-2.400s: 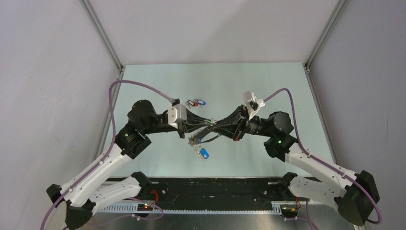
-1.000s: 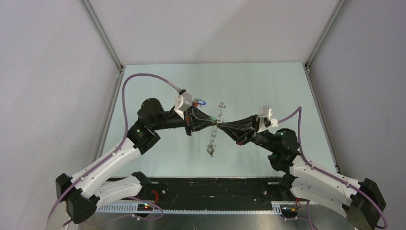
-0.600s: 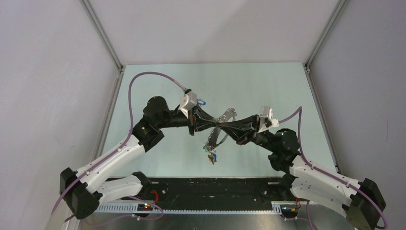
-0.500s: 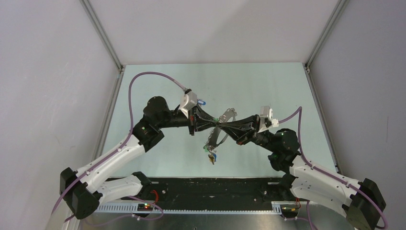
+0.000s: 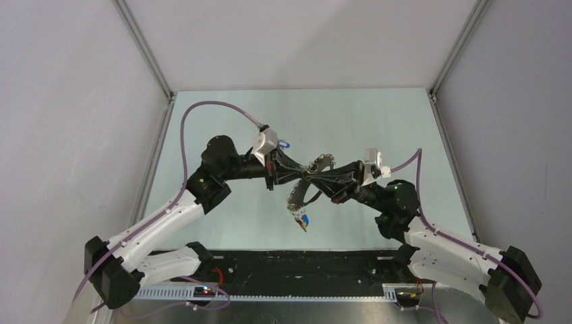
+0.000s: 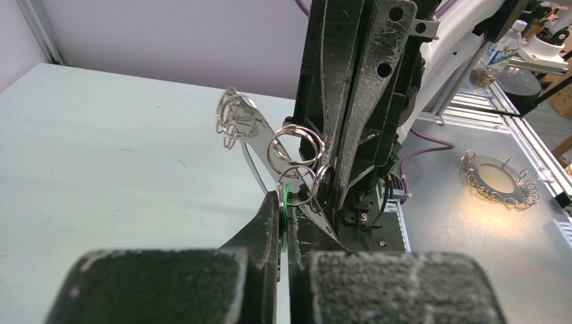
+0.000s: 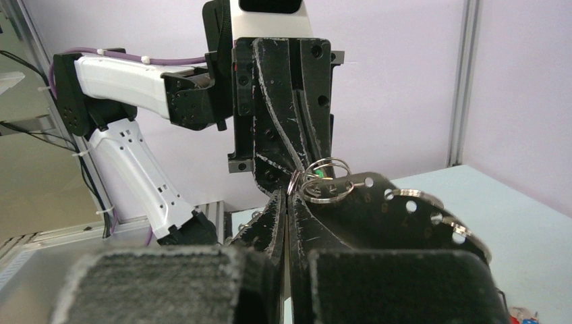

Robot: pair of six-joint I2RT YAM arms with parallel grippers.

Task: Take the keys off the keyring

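Note:
The keyring's plate lies across my right fingers beside the green key, so my right gripper should open, back away and grab the key's ring [image 7: 328, 191] from the near side.
The keyring [image 5: 305, 183], a flat grey hoop with holes and small silvery rings, hangs tilted in the air between both grippers. Blue and yellow keys [image 5: 301, 221] dangle from its low end. My left gripper [image 5: 301, 171] is shut on a thin green key head [image 6: 284, 202] joined to small rings [image 6: 295, 148]. My right gripper [image 5: 310, 176] meets it tip to tip and is shut on the keyring's edge. The hoop's holed plate [image 7: 405, 206] shows beside the right gripper [image 7: 288, 199]. The left gripper [image 6: 284, 206] sits just above the right fingers [image 6: 351, 101] in the right wrist view.
A loose blue-headed key [image 5: 284, 143] lies on the table behind the left wrist. A second ringed hoop [image 6: 499, 179] lies on the metal bench beyond the table's near edge. Frame posts stand at the far corners.
Both grippers held the hoop off the table and stayed tip to tip. In the last half second the hoop turned to show more of its face and the hanging keys swung slightly right.

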